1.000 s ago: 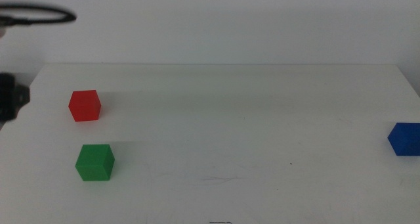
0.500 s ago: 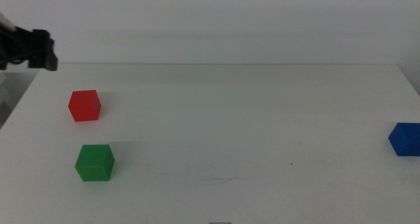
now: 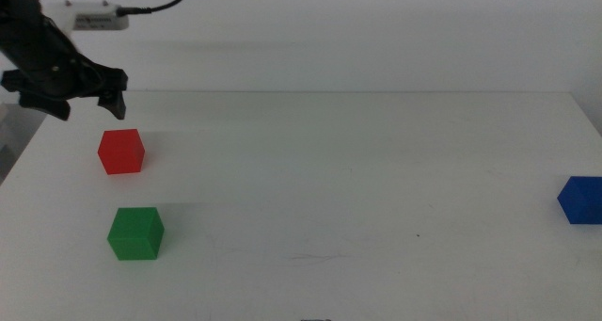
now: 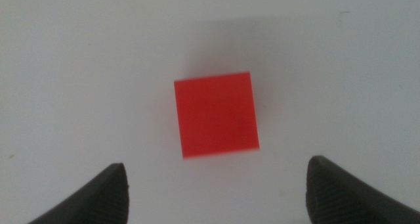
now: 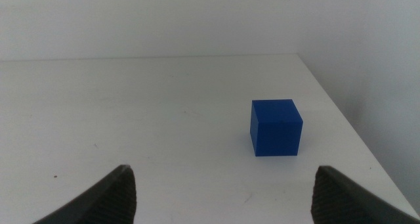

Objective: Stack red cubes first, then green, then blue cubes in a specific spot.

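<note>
The robot's left gripper needs to grip the opposite sides of the red cube [image 3: 121,149] [image 4: 216,115], behind the green cube, because red goes first in the stack.
The red cube [image 3: 121,152] sits on the white table at the left; the left wrist view shows it from above [image 4: 216,114]. My left gripper [image 3: 87,102] hangs open just above and behind it, jaws wide apart. The green cube [image 3: 135,233] sits in front of the red one. The blue cube [image 3: 580,200] sits at the table's right edge and shows in the right wrist view [image 5: 276,127]. My right gripper [image 5: 220,194] is open, apart from the blue cube, and out of the middle view.
The white table [image 3: 357,180] ends at a white wall behind. Its right edge [image 5: 341,112] runs close beside the blue cube. A white box with a black cable [image 3: 97,17] shows at the upper left.
My left arm has come in from the left edge and swung right, ending above and behind the red cube. The cubes have not moved.
</note>
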Motion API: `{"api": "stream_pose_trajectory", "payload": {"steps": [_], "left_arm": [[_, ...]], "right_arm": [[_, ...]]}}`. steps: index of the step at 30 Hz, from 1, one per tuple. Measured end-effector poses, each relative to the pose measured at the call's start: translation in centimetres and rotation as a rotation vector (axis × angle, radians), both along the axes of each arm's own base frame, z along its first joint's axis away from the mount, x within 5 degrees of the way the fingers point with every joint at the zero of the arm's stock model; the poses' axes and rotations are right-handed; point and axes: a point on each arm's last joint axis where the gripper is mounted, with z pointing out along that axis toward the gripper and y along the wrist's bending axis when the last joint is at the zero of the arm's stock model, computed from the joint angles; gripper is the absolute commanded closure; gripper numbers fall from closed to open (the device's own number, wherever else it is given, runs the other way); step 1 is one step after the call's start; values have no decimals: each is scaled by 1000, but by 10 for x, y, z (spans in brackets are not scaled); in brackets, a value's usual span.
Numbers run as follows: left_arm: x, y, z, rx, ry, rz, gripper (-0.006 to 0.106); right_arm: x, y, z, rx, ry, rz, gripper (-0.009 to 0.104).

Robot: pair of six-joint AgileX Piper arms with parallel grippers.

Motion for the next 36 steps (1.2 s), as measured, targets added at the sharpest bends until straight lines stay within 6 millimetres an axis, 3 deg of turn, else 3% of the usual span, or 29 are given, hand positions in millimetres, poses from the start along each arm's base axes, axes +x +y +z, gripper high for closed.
{"api": "stream_pose_trajectory", "payload": {"steps": [10, 24, 28, 34, 36], "left_arm": [[45, 2, -44, -27, 97, 4, 9], [59, 2, -98, -47, 183, 9, 11], [60, 1, -104, -59, 195, 12, 23], [61, 1, -104, -63, 180, 27, 58], [61, 1, -103, -64, 176, 31, 60]], "right_arm": [[0, 0, 0, 0, 0, 0, 20], [0, 0, 0, -1, 0, 0, 20], [0, 0, 0, -1, 0, 0, 20], [0, 0, 0, -1, 0, 0, 20], [0, 0, 0, -1, 0, 0, 20]]}}
